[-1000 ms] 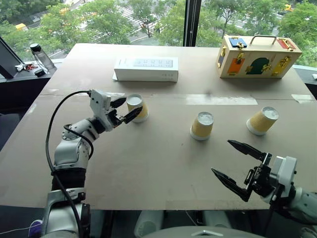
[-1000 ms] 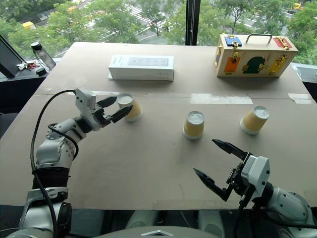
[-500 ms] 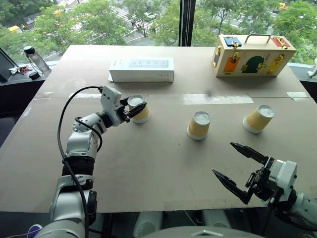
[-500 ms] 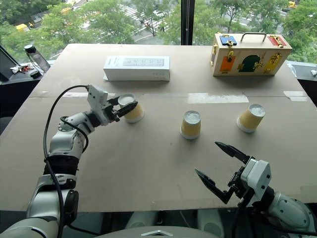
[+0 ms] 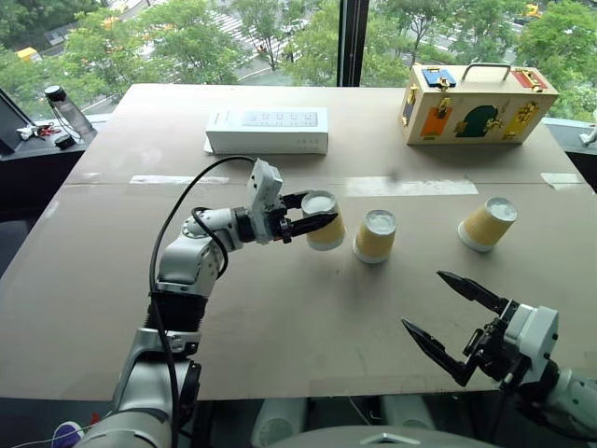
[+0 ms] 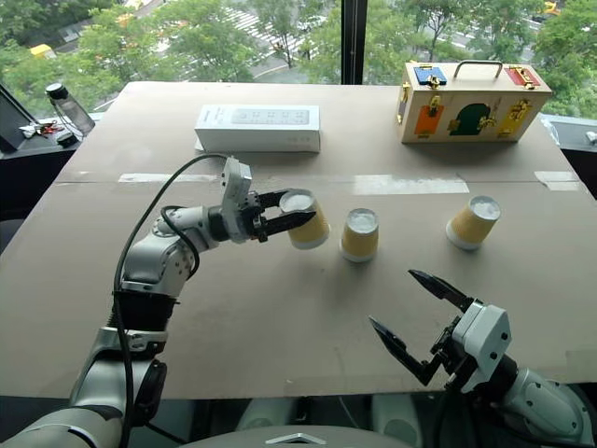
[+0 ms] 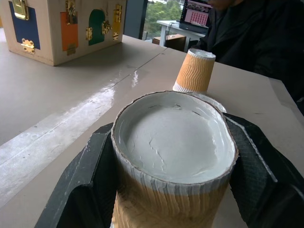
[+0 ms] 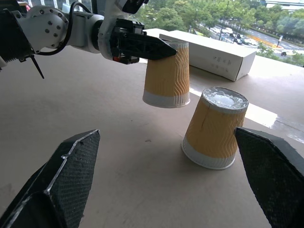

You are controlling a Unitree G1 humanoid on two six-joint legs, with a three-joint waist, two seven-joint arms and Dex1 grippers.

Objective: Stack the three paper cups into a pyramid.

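My right gripper is going to close on the upper sides of the third cup (image 5: 491,220), which stands apart in front of the wooden latch case.
Three tan ribbed paper cups stand upside down, white bases up. My left gripper (image 5: 315,211) is shut on one cup (image 5: 325,222) near its base and holds it just off the table, close to the left of the middle cup (image 5: 376,236). In the right wrist view the held cup (image 8: 166,76) hangs beside the middle cup (image 8: 213,128). The third cup (image 5: 488,224) stands further right. My right gripper (image 5: 423,299) hovers open near the table's front edge, nothing between its fingers.
A white flat box (image 5: 270,131) lies at the back, and a wooden latch case (image 5: 478,103) stands at the back right. A bottle (image 5: 65,107) sits on a side ledge at far left. A person in dark clothing (image 7: 256,33) is beyond the table's right end.
My left gripper shut on the left cup, lifted it and carried it right, up beside the middle cup. The right gripper stayed put and open.
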